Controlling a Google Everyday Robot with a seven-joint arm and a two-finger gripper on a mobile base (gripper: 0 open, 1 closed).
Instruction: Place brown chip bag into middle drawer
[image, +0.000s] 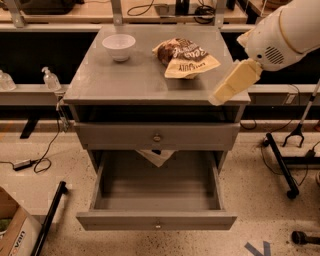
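Observation:
The brown chip bag's end (206, 60) farthest from the white bowl is the next place my gripper needs to go to and close on.
The brown chip bag (185, 57) lies on the grey cabinet top (125, 80), right of centre, wrinkled, with white lettering. A drawer (157, 220) is pulled out below; its deep grey tray (157, 192) holds something white at the back. My gripper (221, 96), cream coloured, hangs from the white arm (285, 32) at the upper right. It points down and left over the top's front right corner, apart from the bag and a little in front of it and to its right.
A white bowl (119, 46) stands at the back left of the top. A closed drawer with a bigger round knob (157, 137) sits above the open one. A pump bottle (51, 79) is at the left, a cardboard box (10, 235) bottom left, and black stand legs (282, 167) on the right.

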